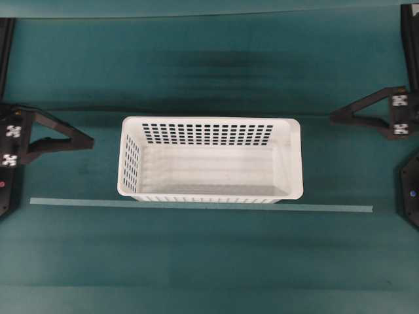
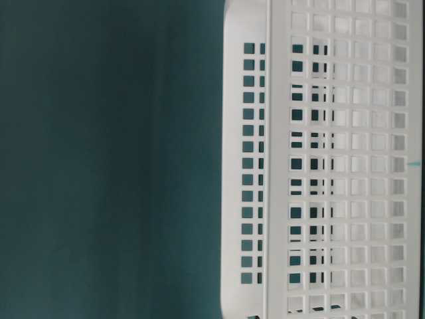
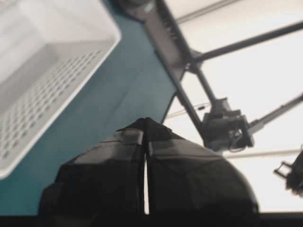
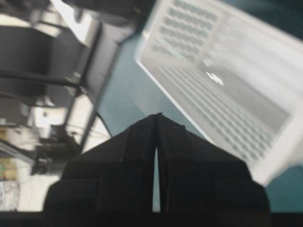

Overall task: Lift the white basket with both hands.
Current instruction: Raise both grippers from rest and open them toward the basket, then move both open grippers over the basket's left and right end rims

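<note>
The robot's left gripper will close on the middle of the short side's rim (image 1: 124,157) on the white basket, at the end nearest that gripper.
The white basket (image 1: 209,158) stands upright and empty in the middle of the green table, its perforated walls filling the right of the table-level view (image 2: 332,159). My left gripper (image 1: 90,140) hovers off its left end, shut with nothing held, tips pointing at the basket but apart from it. In the left wrist view the shut left gripper (image 3: 145,121) has the basket (image 3: 42,71) at upper left. My right gripper (image 1: 334,118) is shut and empty beyond the basket's far right corner. The right wrist view shows the right gripper (image 4: 156,116) with the basket (image 4: 222,71) at upper right.
A pale tape strip (image 1: 327,208) runs across the table just in front of the basket. Black arm bases (image 1: 409,190) sit at both side edges. Frame struts and a camera mount (image 3: 222,127) stand past the table's edge in the left wrist view.
</note>
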{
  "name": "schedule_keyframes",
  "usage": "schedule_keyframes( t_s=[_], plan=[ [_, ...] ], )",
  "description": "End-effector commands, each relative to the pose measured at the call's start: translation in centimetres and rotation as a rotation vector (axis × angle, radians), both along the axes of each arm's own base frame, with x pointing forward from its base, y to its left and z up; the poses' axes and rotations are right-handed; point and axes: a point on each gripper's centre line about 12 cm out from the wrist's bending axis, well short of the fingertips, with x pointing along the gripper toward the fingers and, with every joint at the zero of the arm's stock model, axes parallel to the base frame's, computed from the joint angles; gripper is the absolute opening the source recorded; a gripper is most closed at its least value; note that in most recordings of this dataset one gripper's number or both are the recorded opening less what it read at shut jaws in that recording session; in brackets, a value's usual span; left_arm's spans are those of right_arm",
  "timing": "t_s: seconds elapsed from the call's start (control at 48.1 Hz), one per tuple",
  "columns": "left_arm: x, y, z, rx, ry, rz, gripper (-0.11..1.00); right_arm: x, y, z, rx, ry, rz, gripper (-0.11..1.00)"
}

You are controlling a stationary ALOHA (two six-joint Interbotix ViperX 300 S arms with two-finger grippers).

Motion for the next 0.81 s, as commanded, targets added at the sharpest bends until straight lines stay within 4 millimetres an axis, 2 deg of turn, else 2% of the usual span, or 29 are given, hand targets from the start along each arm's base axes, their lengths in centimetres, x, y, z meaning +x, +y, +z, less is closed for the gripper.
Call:
schedule_keyframes(
  t_s=[0.0,0.104,0.187,0.291,0.519,0.789],
  plan=[
    [1.1,0.2,0.6,-0.039,0.033,0.024,-0.03,1.1,-0.1,-0.7,0.071,0.107,-0.008,0.0],
    [1.4,0.6,0.0,-0.111,0.129,0.07,-0.03,1.5,0.1,-2.3,0.187,0.275,-0.035,0.0],
    [1.6,0.9,-1.2,-0.171,0.251,0.118,-0.03,1.5,0.1,-3.3,0.224,0.405,-0.047,0.0],
    [1.8,0.9,-2.3,-0.213,0.377,0.156,-0.03,1.8,0.1,-3.6,0.24,0.523,-0.037,0.0],
    [2.7,0.7,-4.1,-0.215,0.591,0.182,-0.03,3.9,-0.4,-3.8,0.247,0.592,-0.027,0.0],
    [4.3,0.4,-4.2,-0.153,0.625,0.131,-0.03,6.1,-1.7,-4.4,0.151,0.672,-0.002,0.01]
  ],
)
